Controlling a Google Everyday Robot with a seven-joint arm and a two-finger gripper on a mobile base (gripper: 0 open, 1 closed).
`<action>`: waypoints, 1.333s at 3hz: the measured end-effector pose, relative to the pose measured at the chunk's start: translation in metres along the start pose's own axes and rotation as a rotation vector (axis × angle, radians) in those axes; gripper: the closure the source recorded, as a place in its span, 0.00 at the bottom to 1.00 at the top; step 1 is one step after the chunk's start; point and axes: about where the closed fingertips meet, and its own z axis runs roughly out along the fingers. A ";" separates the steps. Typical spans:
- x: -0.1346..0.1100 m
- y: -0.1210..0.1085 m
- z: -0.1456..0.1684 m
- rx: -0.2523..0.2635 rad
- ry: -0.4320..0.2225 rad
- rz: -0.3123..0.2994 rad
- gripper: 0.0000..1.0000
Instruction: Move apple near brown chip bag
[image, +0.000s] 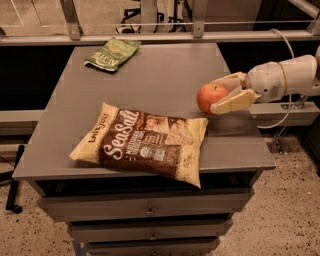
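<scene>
Next, my gripper sets the apple down on the grey table against the brown chip bag's back corner (207, 112) nearest my arm.
The red-orange apple (209, 97) sits between the two pale fingers of my gripper (215, 97), which reaches in from the right and is shut on it. The apple is low over the grey table (165, 75), near its right edge; I cannot tell if it touches the surface. The brown chip bag (142, 142), with "Sea Salt" script and pale yellow ends, lies flat at the table's front. Its upper right corner is just left of and below the apple, a small gap apart.
A smaller green bag (112, 53) lies at the table's back left. A metal rail (165, 36) runs behind the table. Drawers (150, 210) are below the front edge. My white arm (287, 76) extends past the table's right edge.
</scene>
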 end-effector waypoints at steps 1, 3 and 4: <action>0.005 -0.005 0.015 -0.053 0.024 -0.034 1.00; 0.021 0.011 0.019 -0.117 0.061 -0.068 0.99; 0.028 0.019 0.024 -0.135 0.061 -0.060 0.77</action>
